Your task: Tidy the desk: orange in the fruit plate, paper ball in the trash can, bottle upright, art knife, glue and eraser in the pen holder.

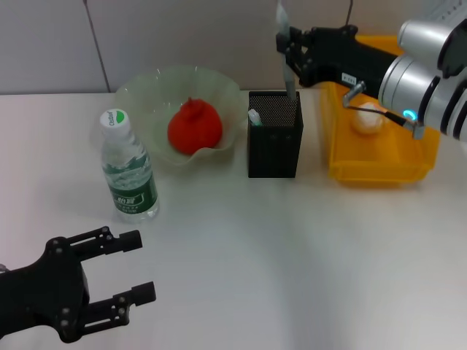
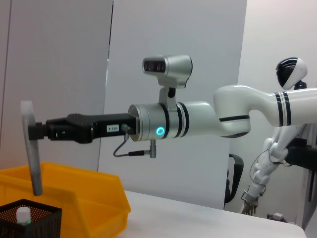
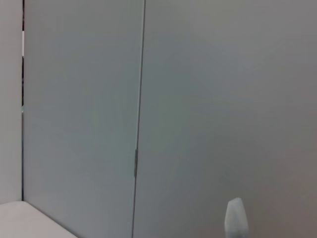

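Note:
Next, my right gripper puts the art knife down inside the black mesh pen holder [image 1: 259, 114] next to the white-capped stick.
My right gripper [image 1: 286, 49] is shut on the art knife [image 1: 290, 84] and holds it upright, its lower end at the rim of the black mesh pen holder [image 1: 273, 146]. A white-capped stick [image 1: 254, 117] stands inside the holder. In the left wrist view the same gripper [image 2: 33, 131] holds the knife [image 2: 34, 168] over the holder [image 2: 29, 223]. The knife's tip [image 3: 236, 218] shows in the right wrist view. The orange [image 1: 194, 127] lies in the fruit plate [image 1: 146, 84]. The bottle [image 1: 128, 169] stands upright. The paper ball [image 1: 367, 118] lies in the trash can [image 1: 379, 164]. My left gripper [image 1: 131, 266] is open and empty near the front left. The eraser is out of view.
The trash can [image 2: 84, 198] stands right next to the pen holder, under my right arm. The fruit plate touches the holder's other side. The bottle stands in front of the plate's left part, between it and my left gripper.

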Motion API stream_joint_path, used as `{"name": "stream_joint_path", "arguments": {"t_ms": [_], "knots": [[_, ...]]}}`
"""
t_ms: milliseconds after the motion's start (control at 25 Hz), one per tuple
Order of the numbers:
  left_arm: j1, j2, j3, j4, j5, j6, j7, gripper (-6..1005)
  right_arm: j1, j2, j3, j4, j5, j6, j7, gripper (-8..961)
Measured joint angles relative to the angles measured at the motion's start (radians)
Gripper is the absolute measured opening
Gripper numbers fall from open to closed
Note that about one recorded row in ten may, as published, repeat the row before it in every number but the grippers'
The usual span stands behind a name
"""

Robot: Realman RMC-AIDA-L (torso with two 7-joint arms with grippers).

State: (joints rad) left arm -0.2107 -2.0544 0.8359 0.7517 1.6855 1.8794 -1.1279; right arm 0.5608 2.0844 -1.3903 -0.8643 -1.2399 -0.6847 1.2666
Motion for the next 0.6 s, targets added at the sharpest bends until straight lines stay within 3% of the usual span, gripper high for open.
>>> {"name": "stream_joint_path", "arguments": {"t_ms": [600], "knots": [[-0.002, -0.003, 0.0, 0.0, 0.0, -0.005, 0.0, 698, 0.008, 0.001, -0.012, 0.063, 0.013, -0.003, -0.015, 138]]}}
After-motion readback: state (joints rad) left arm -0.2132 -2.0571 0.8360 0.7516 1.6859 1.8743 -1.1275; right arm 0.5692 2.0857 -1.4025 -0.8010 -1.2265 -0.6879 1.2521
